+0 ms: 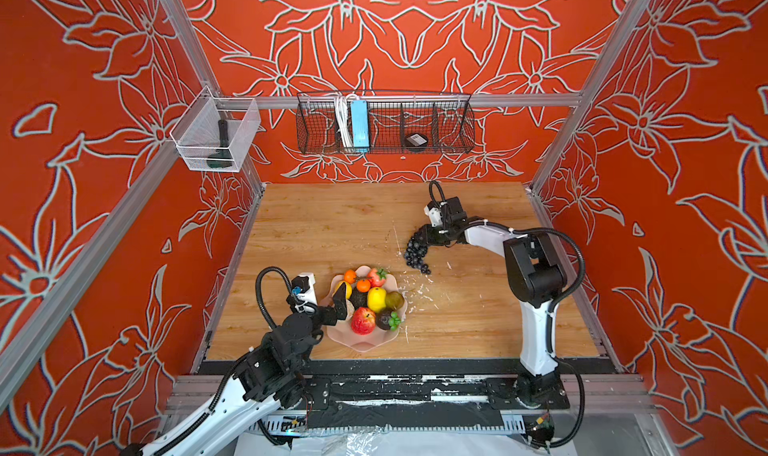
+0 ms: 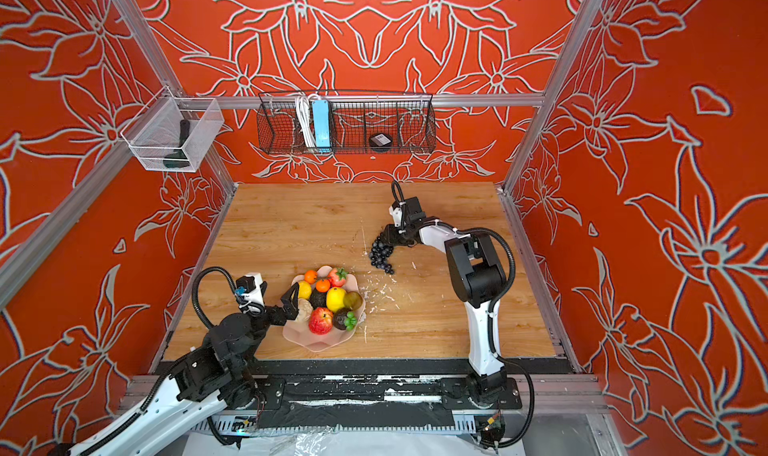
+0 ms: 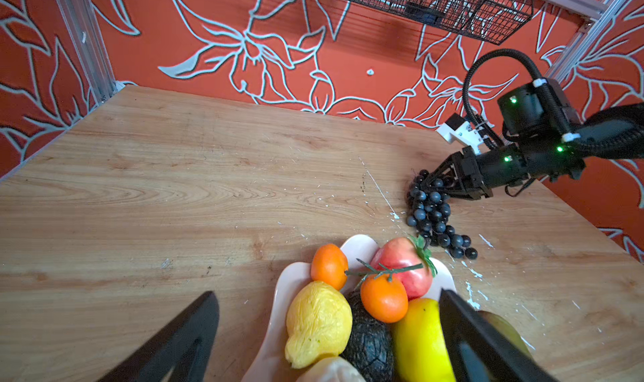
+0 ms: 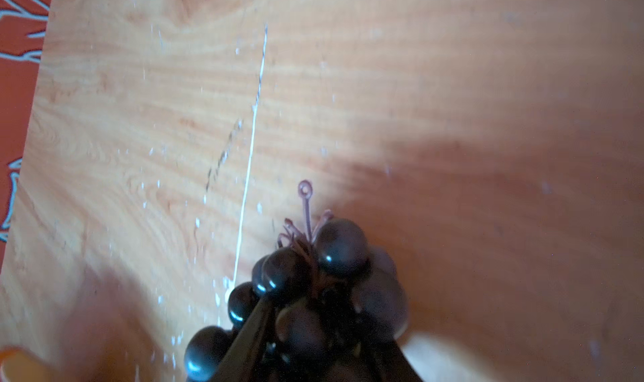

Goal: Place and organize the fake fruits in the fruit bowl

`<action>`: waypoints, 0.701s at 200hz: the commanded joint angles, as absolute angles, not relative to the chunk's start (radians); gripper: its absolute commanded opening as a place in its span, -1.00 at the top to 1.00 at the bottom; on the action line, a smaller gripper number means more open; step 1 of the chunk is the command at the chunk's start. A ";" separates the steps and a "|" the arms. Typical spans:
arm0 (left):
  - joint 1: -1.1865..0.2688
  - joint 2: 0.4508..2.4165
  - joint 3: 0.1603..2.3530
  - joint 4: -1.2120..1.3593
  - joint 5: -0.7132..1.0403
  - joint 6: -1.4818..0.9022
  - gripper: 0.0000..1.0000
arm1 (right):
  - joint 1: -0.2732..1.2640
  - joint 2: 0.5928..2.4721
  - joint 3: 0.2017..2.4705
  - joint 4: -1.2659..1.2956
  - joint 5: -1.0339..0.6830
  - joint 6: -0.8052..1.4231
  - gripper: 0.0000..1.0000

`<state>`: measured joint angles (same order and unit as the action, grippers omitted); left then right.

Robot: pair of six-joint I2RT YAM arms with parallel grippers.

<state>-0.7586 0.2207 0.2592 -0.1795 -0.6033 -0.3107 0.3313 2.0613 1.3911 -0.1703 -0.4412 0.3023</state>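
Observation:
I have the grape bunch by its stem end in my right gripper and the rest of the bunch hangs loose, so next I open and grab the bunch's middle (image 3: 431, 208) from above.
The pale pink fruit bowl (image 1: 360, 343) (image 2: 319, 343) (image 3: 292, 275) sits near the table's front left. Piled in it are fake fruits: two small oranges (image 3: 383, 298), a strawberry (image 1: 377, 276), lemons (image 1: 376, 299) (image 3: 319, 322), an avocado (image 3: 369, 342), a red apple (image 1: 363, 321), a mangosteen (image 1: 388, 320) and a beige one (image 2: 304, 309). My left gripper (image 1: 341, 298) (image 2: 292, 302) (image 3: 327, 293) hangs open over the bowl's left side, holding nothing. A dark grape bunch (image 1: 415, 253) (image 2: 381, 253) (image 3: 431, 209) (image 4: 341, 248) lies on the table behind the bowl. My right gripper (image 1: 419, 237) (image 2: 384, 237) (image 4: 313, 345) is shut on its far end.
A black wire basket (image 1: 384, 127) and a clear bin (image 1: 216, 135) hang on the walls above the table. White flecks (image 1: 419, 289) are scattered on the wood right of the bowl. Bare wooden table (image 1: 324, 225) stretches behind and left of the grapes.

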 commanded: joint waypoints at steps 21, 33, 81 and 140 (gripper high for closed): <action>-0.752 0.201 0.250 -0.179 -0.598 -0.320 -0.96 | 0.336 1.935 1.311 -0.200 -0.375 0.218 -0.16; -0.752 0.202 0.251 -0.178 -0.594 -0.320 -0.96 | 0.336 1.931 1.332 -0.228 -0.336 0.216 -0.21; -0.752 0.196 0.253 -0.187 -0.598 -0.321 -0.96 | 0.336 2.021 1.524 -0.361 -0.268 0.219 -0.13; -0.752 0.200 0.248 -0.178 -0.594 -0.325 -0.96 | 0.346 2.177 1.727 -0.476 -0.272 0.212 0.10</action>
